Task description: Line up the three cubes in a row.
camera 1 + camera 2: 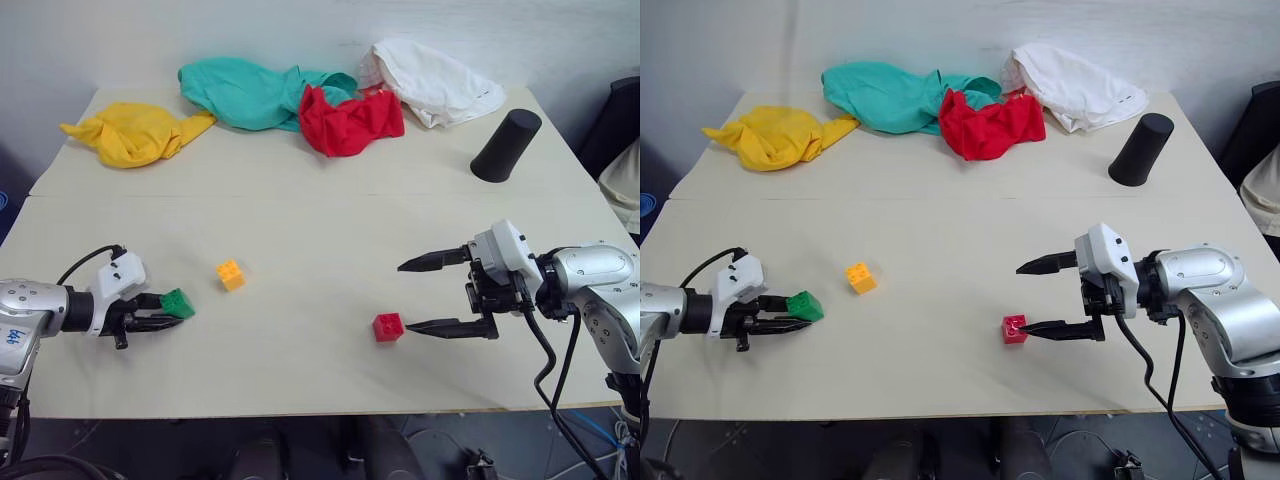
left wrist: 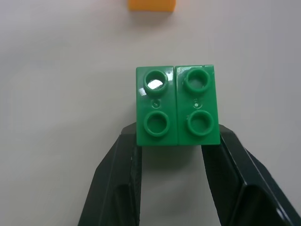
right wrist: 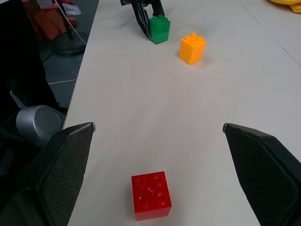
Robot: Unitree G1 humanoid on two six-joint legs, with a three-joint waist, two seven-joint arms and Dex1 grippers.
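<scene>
My left gripper will let go of the green cube on bare table (image 1: pixel 310 338) between the yellow-orange cube and the red cube, closer to the red one.
The green cube (image 1: pixel 178 303) sits at the table's front left, and my left gripper (image 1: pixel 171 311) is shut on it, one black finger on each side; in the left wrist view the cube (image 2: pixel 178 106) is pinched at its near end. The yellow-orange cube (image 1: pixel 231 274) rests on the table a short way to the right of the green one. Further right lies the red cube (image 1: pixel 388 327), just off the tip of the lower finger of my right gripper (image 1: pixel 404 297). That gripper is open, points left and holds nothing.
A tall black cylinder (image 1: pixel 506 146) stands at the back right. Yellow (image 1: pixel 135 133), green (image 1: pixel 245 92), red (image 1: pixel 350 120) and white (image 1: pixel 430 80) cloths lie along the back of the table. The table's front edge (image 1: pixel 300 410) runs close below the cubes.
</scene>
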